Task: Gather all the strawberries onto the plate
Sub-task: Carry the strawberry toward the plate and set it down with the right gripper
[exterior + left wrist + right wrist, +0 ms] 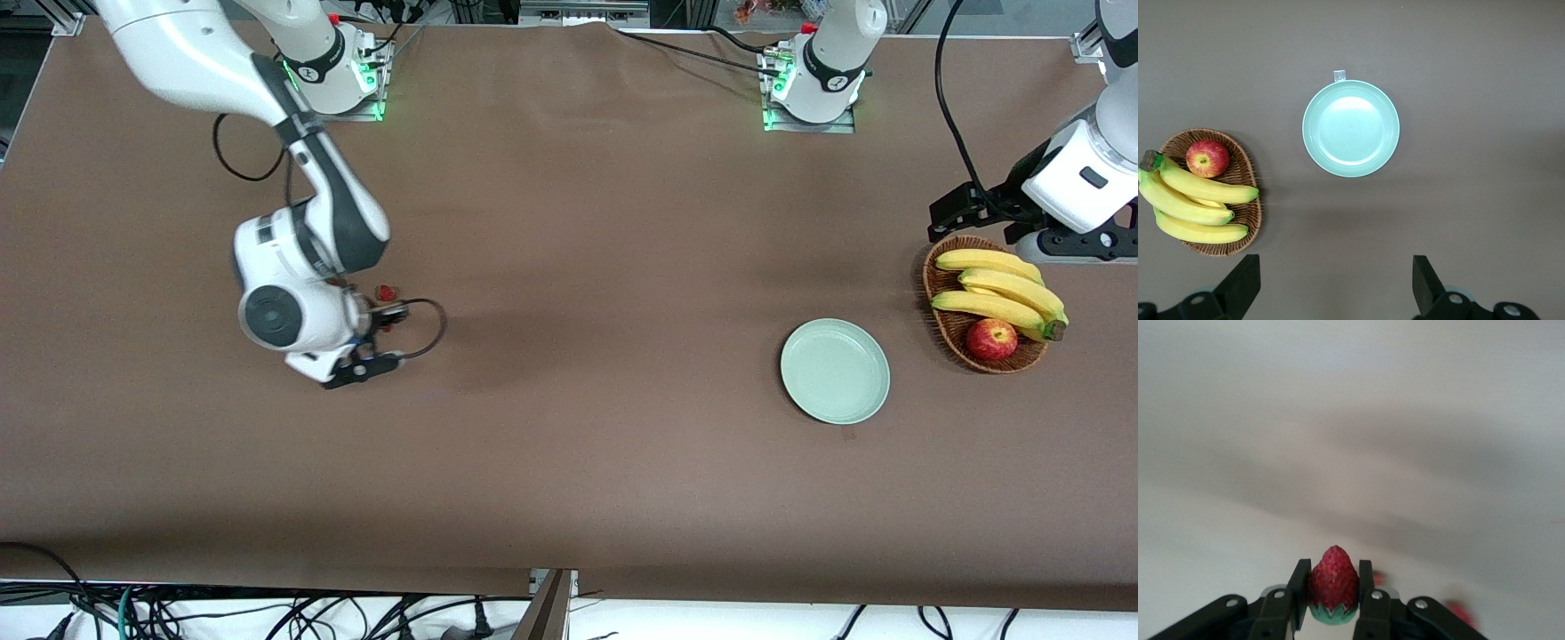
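My right gripper has the strawberry. It will let go of it on the bare brown table cloth (661, 334) a little short of the plate.
My right gripper (1332, 577) is shut on a red strawberry (1333, 585) with a green cap, held tip outward between the fingers, low over the table at the right arm's end. Another strawberry (385, 292) lies on the table close beside that hand. Two blurred red spots (1461, 613) show near the fingers in the right wrist view. The pale mint-green plate (836, 371) lies empty toward the left arm's end. My left gripper (1336, 290) hangs open and empty, high over the table beside the plate (1351, 128), and waits.
A brown wicker basket (949, 333) with bananas (1000, 289) and a red-yellow apple (991, 339) stands beside the plate at the left arm's end. A black cable (434, 329) loops from the right hand. The brown table cloth (605, 267) lies bare between hand and plate.
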